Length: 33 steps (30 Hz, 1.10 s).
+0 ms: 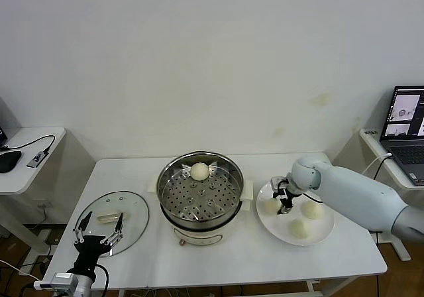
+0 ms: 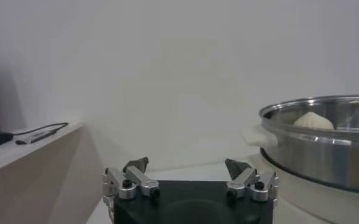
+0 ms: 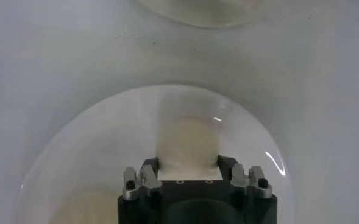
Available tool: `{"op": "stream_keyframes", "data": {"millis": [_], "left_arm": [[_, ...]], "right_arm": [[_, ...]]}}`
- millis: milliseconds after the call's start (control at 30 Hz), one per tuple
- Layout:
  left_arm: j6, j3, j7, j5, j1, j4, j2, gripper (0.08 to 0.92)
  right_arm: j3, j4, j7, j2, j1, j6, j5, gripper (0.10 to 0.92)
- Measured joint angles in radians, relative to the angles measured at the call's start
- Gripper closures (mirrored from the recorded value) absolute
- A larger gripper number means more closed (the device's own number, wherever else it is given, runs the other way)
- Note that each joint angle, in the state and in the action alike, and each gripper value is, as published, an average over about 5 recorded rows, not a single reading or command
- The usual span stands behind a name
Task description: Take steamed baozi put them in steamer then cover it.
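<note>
Next, my right gripper lets go of the plate's baozi on the steamer tray's side [image 1: 177,188] nearest the glass cover.
The steel steamer [image 1: 167,197] stands mid-table with one baozi [image 1: 199,171] on its perforated tray. That baozi [image 2: 313,120] also shows over the steamer's rim [image 2: 325,152] in the left wrist view. On the white plate [image 1: 324,234] lie three more baozi. My right gripper [image 1: 285,203] is down on the plate's left side, its fingers pressed against both sides of one baozi [image 3: 188,143]. The other two [image 1: 312,209] [image 1: 297,228] lie free. The glass cover [image 1: 132,207] lies flat to the left of the steamer. My left gripper [image 1: 99,231] hovers open over its near edge, holding nothing.
A laptop [image 1: 405,128] sits on a side stand at the right. A low white side table [image 1: 40,141] with a cable and a dark mouse stands at the left. The plate's rim [image 3: 75,140] curves round the right gripper [image 3: 188,162].
</note>
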Motion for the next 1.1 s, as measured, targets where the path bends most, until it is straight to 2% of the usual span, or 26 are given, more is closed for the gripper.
{"op": "stream_keyframes", "data": {"millis": [367, 567, 833, 1100], "left_arm": [[0.005, -0.005, 0.0, -0.008, 0.004, -0.002, 0.012, 0.177], [0.006, 0.001, 0.005, -0.024, -0.001, 0.006, 0.021, 0.177], [0.001, 0.001, 0.012, -0.043, -0.008, 0.014, 0.024, 0.177], [-0.002, 0.001, 0.015, -0.045, -0.011, 0.025, 0.013, 0.177]], "right_arm": [[-0.105, 0.118, -0.018, -0.097, 0.214, -0.042, 0.15, 0.432], [-0.208, 0.194, 0.0, -0.096, 0.404, -0.088, 0.278, 0.428], [-0.301, 0.26, 0.065, 0.009, 0.57, -0.181, 0.481, 0.423], [-0.326, 0.231, 0.158, 0.188, 0.589, -0.273, 0.641, 0.423]]}}
